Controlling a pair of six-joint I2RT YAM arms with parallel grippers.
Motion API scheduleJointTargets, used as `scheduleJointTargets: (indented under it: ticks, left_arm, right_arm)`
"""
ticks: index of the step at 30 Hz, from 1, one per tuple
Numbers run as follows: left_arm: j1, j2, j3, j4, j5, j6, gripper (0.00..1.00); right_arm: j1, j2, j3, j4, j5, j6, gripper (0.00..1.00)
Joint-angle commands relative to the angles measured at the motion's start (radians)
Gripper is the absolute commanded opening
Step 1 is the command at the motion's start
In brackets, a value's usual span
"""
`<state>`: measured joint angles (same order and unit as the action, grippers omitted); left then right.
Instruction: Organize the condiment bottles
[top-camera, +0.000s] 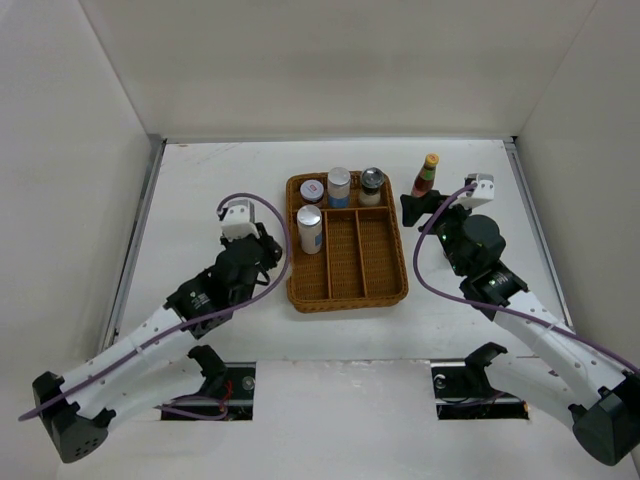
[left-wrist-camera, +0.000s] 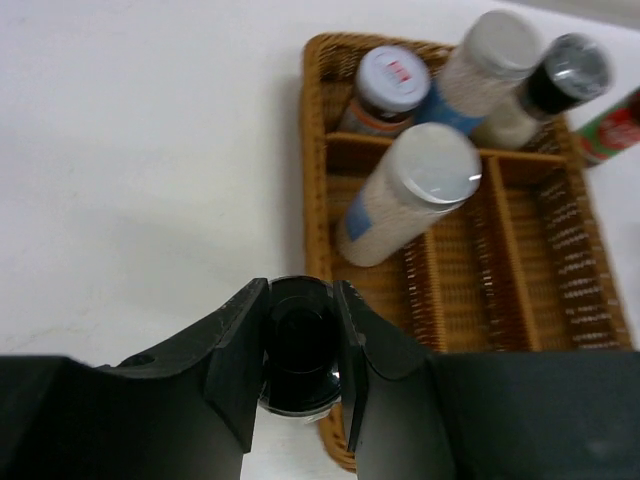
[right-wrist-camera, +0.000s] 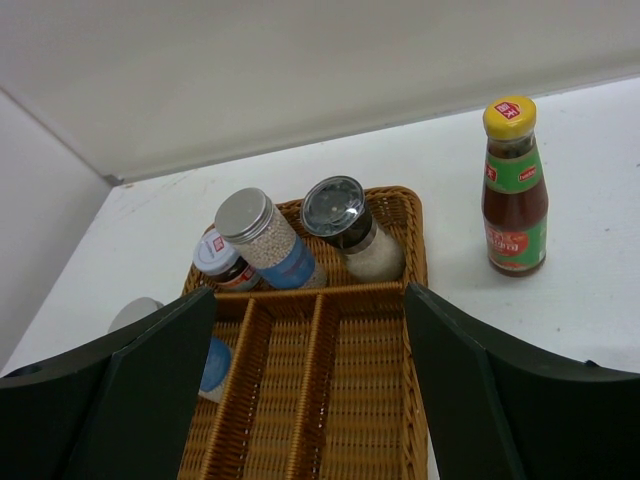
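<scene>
Next, my left gripper lets go of the black-capped bottle at the near end of the slot holding the silver-lidded bottle (top-camera: 314, 283).
The wicker tray (top-camera: 385, 290) holds a small white-lidded jar (top-camera: 312, 191), a silver-lidded blue-label bottle (top-camera: 339, 187) and a chrome-topped grinder (top-camera: 372, 184) in its back compartment. Another silver-lidded bottle (top-camera: 310, 228) stands in the left slot. A red yellow-capped sauce bottle (top-camera: 427, 176) stands on the table right of the tray. My left gripper (left-wrist-camera: 300, 300) is shut on a black-capped bottle (left-wrist-camera: 298, 350) at the tray's left rim (left-wrist-camera: 316, 130). That bottle is hidden under the left gripper (top-camera: 272, 250) in the top view. My right gripper (right-wrist-camera: 310, 380) is open and empty, over the tray's right side, near the sauce bottle (right-wrist-camera: 514, 190).
White walls enclose the table on three sides. The tray's middle and right slots (right-wrist-camera: 370, 400) hold nothing. Purple cables loop off both arms. Two dark mount openings sit at the near edge (top-camera: 225, 385).
</scene>
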<state>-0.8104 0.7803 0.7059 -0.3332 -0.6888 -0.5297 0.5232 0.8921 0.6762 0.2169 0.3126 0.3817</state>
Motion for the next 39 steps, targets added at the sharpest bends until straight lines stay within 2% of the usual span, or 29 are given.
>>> scheduleJointTargets:
  ticks: [1,8,15,20,26,27,29,32,34,35,36,39]
  left_arm:
    - [-0.069,0.013,0.124,0.106,-0.043,0.020,0.11]
    - [-0.216,0.146,0.124,0.239,-0.097,0.022,0.11]
    - [-0.204,0.342,0.038,0.474,-0.110,0.079,0.11]
    - [-0.213,0.447,-0.040,0.580,-0.159,0.111,0.14]
    - [-0.229,0.436,-0.111,0.648,-0.207,0.148,0.17]
    - [-0.226,0.432,-0.120,0.660,-0.198,0.149,0.19]
    - [-0.226,0.433,-0.134,0.675,-0.183,0.151,0.31]
    - [-0.236,0.407,-0.157,0.686,-0.184,0.151,0.64]
    - [-0.236,0.338,-0.170,0.692,-0.180,0.157,0.84]
    - [-0.233,0.292,-0.177,0.697,-0.176,0.161,0.97]
    - [-0.229,0.245,-0.180,0.701,-0.173,0.169,1.00]
    - [-0.210,0.105,-0.207,0.759,-0.163,0.188,1.00]
  right_arm:
    - [-0.012,-0.007,0.013,0.045,-0.018,0.003,0.83]
    - [-0.013,-0.024,0.010,0.045,-0.018,0.003,0.83]
    - [-0.013,-0.031,0.006,0.045,-0.020,0.002,0.83]
    - [-0.015,-0.047,-0.001,0.048,-0.014,-0.003,0.83]
    - [-0.024,-0.012,-0.001,0.064,-0.010,-0.007,0.83]
    - [-0.032,-0.006,-0.001,0.067,-0.007,-0.007,0.83]
    - [-0.056,0.014,0.000,0.073,-0.004,-0.010,0.84]
    - [-0.107,0.059,0.016,0.065,0.019,-0.014,0.88]
    - [-0.133,0.086,0.039,0.056,0.037,-0.018,0.89]
    - [-0.146,0.103,0.057,0.049,0.051,-0.021,0.90]
    - [-0.157,0.126,0.080,0.038,0.065,-0.027,0.91]
    - [-0.191,0.223,0.164,-0.005,0.091,-0.070,0.94]
